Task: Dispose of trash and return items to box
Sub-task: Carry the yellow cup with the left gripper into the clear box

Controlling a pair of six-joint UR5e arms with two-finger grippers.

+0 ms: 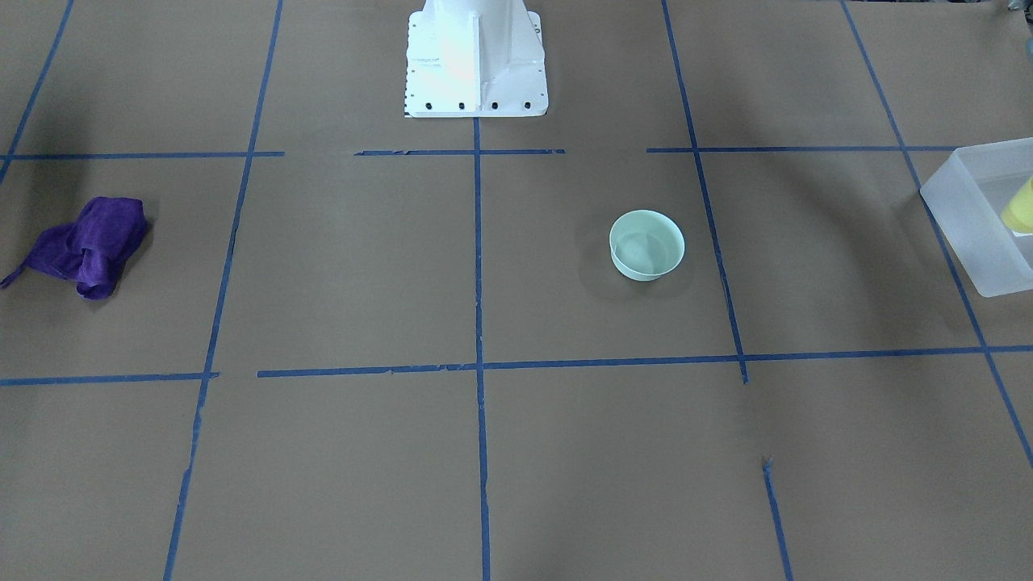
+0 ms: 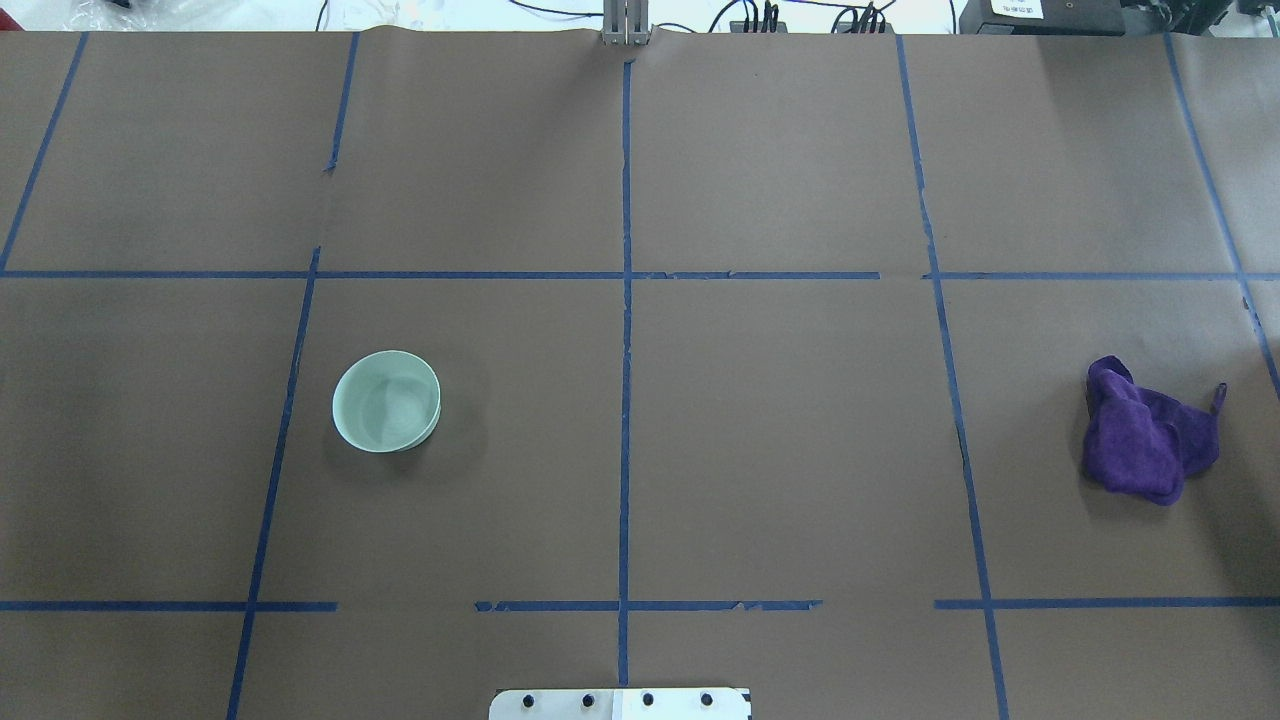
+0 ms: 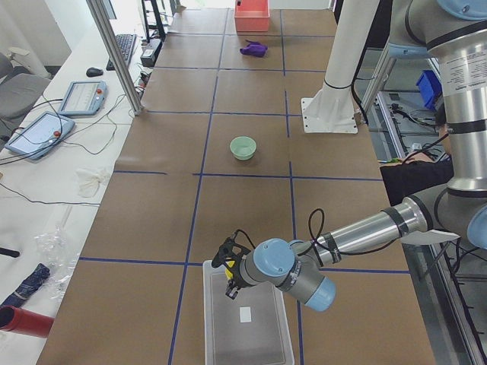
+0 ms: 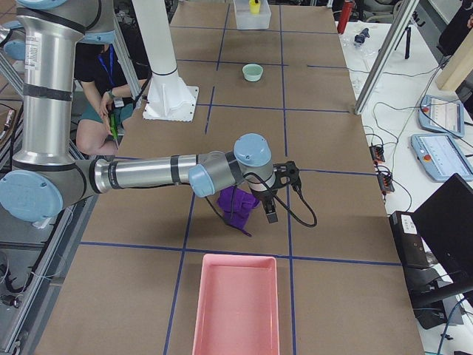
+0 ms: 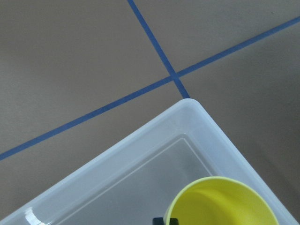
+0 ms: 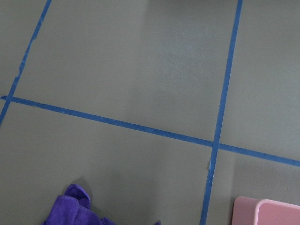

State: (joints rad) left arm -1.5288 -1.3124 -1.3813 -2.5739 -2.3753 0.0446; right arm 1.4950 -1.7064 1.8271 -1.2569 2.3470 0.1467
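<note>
The robot's right gripper should next go down to the bunched middle [image 1: 95, 238] of the purple rag and close there.
The yellow cup [image 5: 220, 202] hangs tilted over a corner of the frosted-white box [image 5: 140, 140]. A dark fingertip [image 5: 164, 220] sits at its rim, so my left gripper [image 3: 230, 283] appears shut on the cup. The cup [image 1: 1020, 208] and box [image 1: 968, 218] also show at the right edge of the front view. The mint-green bowl [image 2: 386, 401] stands upright and alone on the table on my left side. My right gripper [image 4: 270, 213] hovers over the purple rag [image 4: 236, 208]. I cannot tell whether it is open or shut.
A pink tray [image 4: 235, 307] lies at the table's end on my right, beyond the rag [image 2: 1150, 440]. Its corner shows in the right wrist view [image 6: 267, 212]. The white robot base [image 1: 476, 60] stands at the table's middle edge. Blue tape lines cross the brown table.
</note>
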